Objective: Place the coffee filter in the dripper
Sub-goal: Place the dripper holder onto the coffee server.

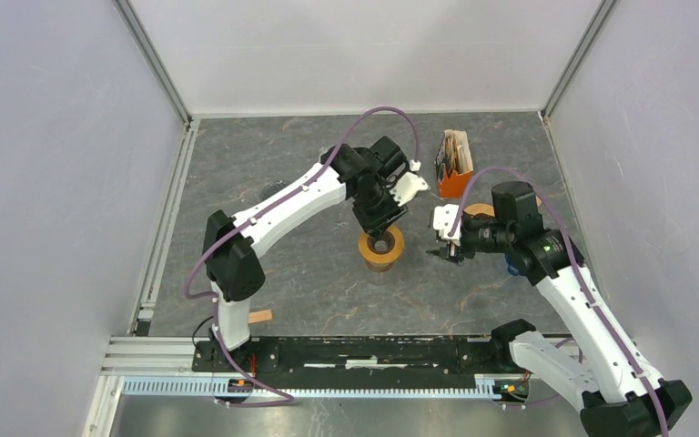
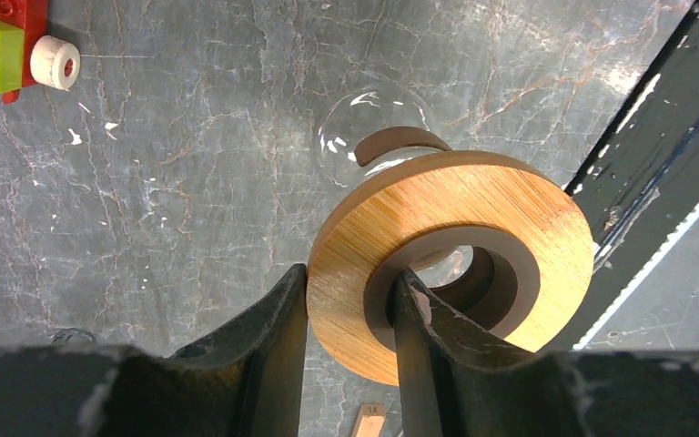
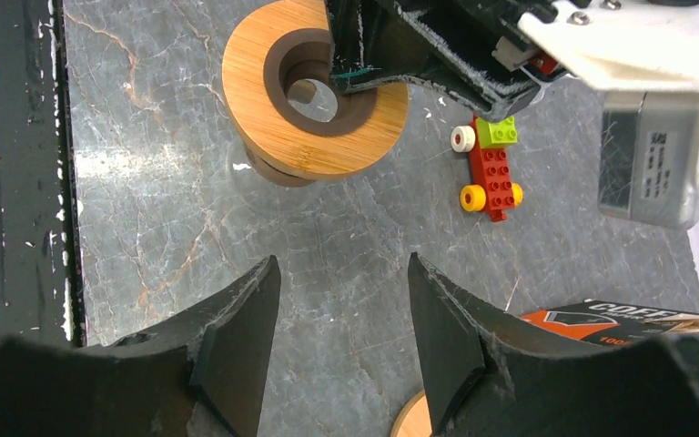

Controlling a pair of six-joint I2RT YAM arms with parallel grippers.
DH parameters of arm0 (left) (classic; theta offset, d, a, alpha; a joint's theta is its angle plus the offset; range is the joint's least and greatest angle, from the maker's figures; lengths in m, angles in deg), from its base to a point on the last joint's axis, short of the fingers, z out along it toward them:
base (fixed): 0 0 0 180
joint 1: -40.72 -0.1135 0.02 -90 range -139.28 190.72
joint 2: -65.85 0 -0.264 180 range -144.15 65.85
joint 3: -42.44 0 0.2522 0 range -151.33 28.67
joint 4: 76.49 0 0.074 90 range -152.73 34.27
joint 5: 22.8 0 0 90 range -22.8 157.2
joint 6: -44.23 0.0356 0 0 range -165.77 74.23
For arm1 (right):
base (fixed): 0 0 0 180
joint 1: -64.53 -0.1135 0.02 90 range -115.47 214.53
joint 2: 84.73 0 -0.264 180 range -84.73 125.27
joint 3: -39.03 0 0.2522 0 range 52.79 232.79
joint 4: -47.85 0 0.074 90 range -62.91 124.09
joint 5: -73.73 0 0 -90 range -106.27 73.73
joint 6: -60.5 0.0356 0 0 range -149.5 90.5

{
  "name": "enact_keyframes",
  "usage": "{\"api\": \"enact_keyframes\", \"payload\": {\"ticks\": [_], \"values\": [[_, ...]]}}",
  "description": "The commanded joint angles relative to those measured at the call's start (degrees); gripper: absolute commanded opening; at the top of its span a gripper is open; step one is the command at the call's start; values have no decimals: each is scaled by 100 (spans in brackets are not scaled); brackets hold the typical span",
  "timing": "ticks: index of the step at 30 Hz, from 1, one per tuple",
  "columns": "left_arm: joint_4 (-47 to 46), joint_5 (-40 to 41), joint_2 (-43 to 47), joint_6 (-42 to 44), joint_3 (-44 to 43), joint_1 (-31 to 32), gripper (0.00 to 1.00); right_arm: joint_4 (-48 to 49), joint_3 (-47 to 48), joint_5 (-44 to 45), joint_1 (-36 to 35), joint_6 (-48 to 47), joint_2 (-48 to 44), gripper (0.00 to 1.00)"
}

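I should use my left gripper to set the wooden collar down gently so that it rests on the clear glass at the table's middle [image 1: 381, 250].
The dripper [image 1: 381, 248] holder is a round wooden collar [image 2: 473, 218] with a brown insert, at the table's middle. My left gripper [image 1: 380, 228] is shut on the dripper holder [image 2: 350, 278], with one finger outside the rim and one inside the centre hole. I cannot tell whether the dripper holder is lifted. The dripper holder also shows in the right wrist view [image 3: 264, 100]. The coffee filters [image 1: 458, 146] stand in an orange box [image 1: 455, 173] at the back right; the box's edge also shows in the right wrist view [image 3: 619, 319]. My right gripper [image 1: 443, 250] is open and empty [image 3: 341, 264], to the right of the dripper holder.
A small Lego car [image 3: 490, 173] lies beyond the dripper holder and also shows in the left wrist view [image 2: 0, 45]. A round wooden disc [image 1: 481, 210] lies under my right arm. A small wooden block [image 1: 260, 317] lies near the left base. A black rail [image 1: 355, 350] runs along the front edge.
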Motion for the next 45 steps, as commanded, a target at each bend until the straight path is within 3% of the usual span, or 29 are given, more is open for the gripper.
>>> {"api": "enact_keyframes", "payload": {"ticks": [1,20,45], "values": [[-205,488,32,-291,3,162,19,89,-71,-26,-4,-103,-105,60],[-483,693,41,-275,309,272,32,112,-186,-22,1,-27,-133,60],[-488,942,506,-157,295,291,83,452,-538,254,97,386,-240,60]]}}
